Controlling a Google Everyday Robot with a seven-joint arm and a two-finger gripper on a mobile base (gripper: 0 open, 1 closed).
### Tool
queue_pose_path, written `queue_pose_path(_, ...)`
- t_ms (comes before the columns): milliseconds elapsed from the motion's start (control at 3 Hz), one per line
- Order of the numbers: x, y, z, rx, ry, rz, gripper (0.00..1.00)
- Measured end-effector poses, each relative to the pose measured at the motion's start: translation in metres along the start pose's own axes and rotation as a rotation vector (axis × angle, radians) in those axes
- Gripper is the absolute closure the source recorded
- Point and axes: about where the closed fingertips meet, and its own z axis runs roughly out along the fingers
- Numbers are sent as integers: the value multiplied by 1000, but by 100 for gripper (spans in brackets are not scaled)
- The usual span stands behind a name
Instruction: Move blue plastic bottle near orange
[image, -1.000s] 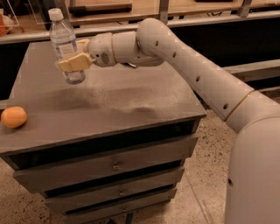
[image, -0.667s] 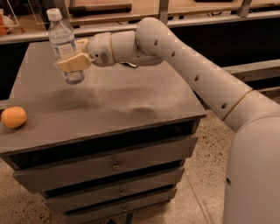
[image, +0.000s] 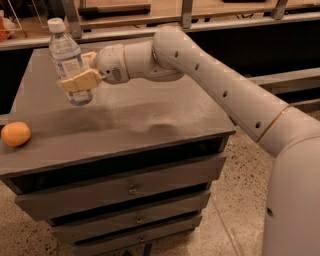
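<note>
The robot's gripper should release the blue plastic bottle on the top of the grey cabinet beside and slightly (image: 50, 131) behind the orange. The bottle is now held a little above the top.
The plastic bottle (image: 68, 61) is clear with a white cap and a pale label. It is upright and held a little above the back left of the grey cabinet top (image: 150, 120). My gripper (image: 80, 70) is shut on the bottle's middle, one tan finger (image: 80, 80) across its front. The orange (image: 15, 134) lies at the front left edge of the top, well to the left and in front of the bottle.
The cabinet has several drawers (image: 130, 190) below the top. A wooden counter edge (image: 150, 20) runs behind it. My white arm (image: 240, 95) reaches in from the right across the top. Speckled floor (image: 240, 200) lies to the right.
The bottle and gripper have shifted slightly left and toward the front of the top. The orange has not moved.
</note>
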Motion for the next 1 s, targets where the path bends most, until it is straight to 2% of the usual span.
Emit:
queue_pose_path(333,3,23,9,-73,-40,-10,100)
queue_pose_path(1000,6,45,31,-179,-26,-25,100)
